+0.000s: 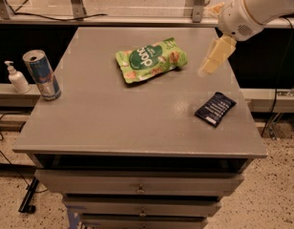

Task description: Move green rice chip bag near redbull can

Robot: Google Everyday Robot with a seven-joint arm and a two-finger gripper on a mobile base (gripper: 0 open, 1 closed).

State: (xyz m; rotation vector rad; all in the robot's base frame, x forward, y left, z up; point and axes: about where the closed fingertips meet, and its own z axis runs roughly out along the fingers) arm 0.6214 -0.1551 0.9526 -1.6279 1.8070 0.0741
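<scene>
The robot's gripper should next move to the green rice chip bag and close on its end farther from the redbull can (173,55).
The green rice chip bag (151,59) lies flat on the grey table top (113,113), at the back middle. The redbull can (41,74) stands upright at the table's left edge, well apart from the bag. My gripper (207,39) hangs over the table's back right part, just to the right of the bag and above it. Its two pale fingers (215,56) are spread apart and hold nothing.
A small dark navy packet (215,109) lies near the right front of the table. A white pump bottle (16,78) stands on a ledge left of the can. Drawers (137,187) sit under the table top. A rail runs behind.
</scene>
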